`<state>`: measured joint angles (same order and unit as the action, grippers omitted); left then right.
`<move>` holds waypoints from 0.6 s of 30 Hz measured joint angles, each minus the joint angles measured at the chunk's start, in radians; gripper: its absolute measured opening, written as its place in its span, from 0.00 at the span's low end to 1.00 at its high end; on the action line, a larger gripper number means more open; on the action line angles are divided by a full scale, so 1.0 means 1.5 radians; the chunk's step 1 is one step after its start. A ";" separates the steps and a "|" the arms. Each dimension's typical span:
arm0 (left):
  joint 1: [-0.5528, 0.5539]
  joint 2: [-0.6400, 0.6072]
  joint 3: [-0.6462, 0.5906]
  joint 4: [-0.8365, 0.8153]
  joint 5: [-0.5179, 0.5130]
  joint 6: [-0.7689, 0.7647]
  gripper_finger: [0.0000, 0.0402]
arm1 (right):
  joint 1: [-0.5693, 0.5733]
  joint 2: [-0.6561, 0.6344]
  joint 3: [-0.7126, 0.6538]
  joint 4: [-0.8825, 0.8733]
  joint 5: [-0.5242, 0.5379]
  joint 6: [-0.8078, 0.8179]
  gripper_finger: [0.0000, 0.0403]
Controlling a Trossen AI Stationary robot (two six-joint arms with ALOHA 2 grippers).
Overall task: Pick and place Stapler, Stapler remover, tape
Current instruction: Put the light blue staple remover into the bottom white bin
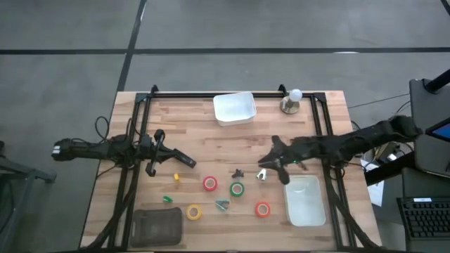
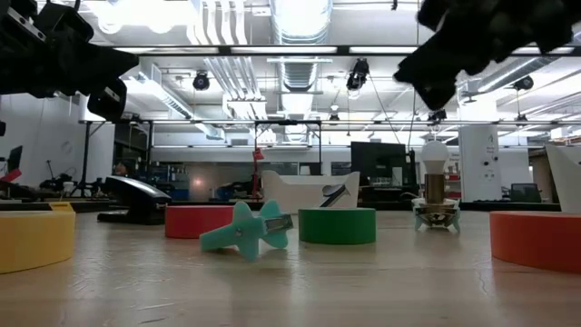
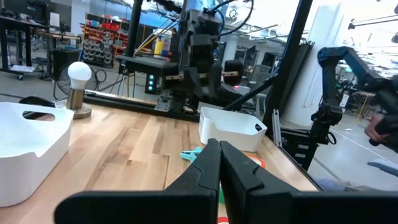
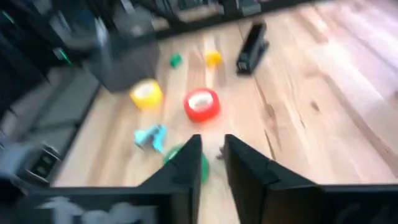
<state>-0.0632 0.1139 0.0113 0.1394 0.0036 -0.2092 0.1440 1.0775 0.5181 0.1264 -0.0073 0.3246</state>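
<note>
My right gripper is to move next to the pale staple remover [image 1: 261, 174], between the dark remover and the near white bin, and will close there.
A black stapler [image 1: 187, 162] lies on the wooden table; it also shows in the right wrist view [image 4: 252, 40]. A teal staple remover [image 1: 222, 204] and a dark one [image 1: 239, 172] lie mid-table. The tape rolls lie flat: red [image 1: 210, 183], green [image 1: 237, 188], yellow [image 1: 193, 211], red [image 1: 262, 209]. My left gripper [image 1: 169, 154] is shut [image 3: 219, 149] and empty, raised above the table just left of the stapler. My right gripper [image 1: 264, 166] is narrowly open [image 4: 211, 146] and empty, raised above the table right of the dark remover.
A white bin [image 1: 234, 107] stands at the far edge and another [image 1: 305, 200] at the near right. A bulb on a holder [image 1: 290, 102] stands far right, a dark grey bin [image 1: 156, 226] near left. Small yellow [image 1: 176, 178] and green [image 1: 167, 199] pieces lie left of the tapes.
</note>
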 joint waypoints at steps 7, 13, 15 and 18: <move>0.000 0.000 0.000 0.000 0.000 0.000 0.02 | 0.000 0.117 0.101 -0.104 -0.033 -0.056 0.40; 0.000 0.000 0.000 -0.001 0.000 0.000 0.02 | 0.000 0.205 0.132 -0.178 -0.034 -0.095 0.45; 0.000 0.000 0.000 -0.002 0.000 0.000 0.02 | 0.000 0.225 0.137 -0.189 -0.036 -0.105 0.45; 0.000 0.000 0.000 -0.004 0.000 0.000 0.02 | 0.000 0.240 0.151 -0.209 -0.036 -0.129 0.44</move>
<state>-0.0633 0.1143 0.0113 0.1337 0.0032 -0.2089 0.1440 1.4376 0.7453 -0.1871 -0.0614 0.1311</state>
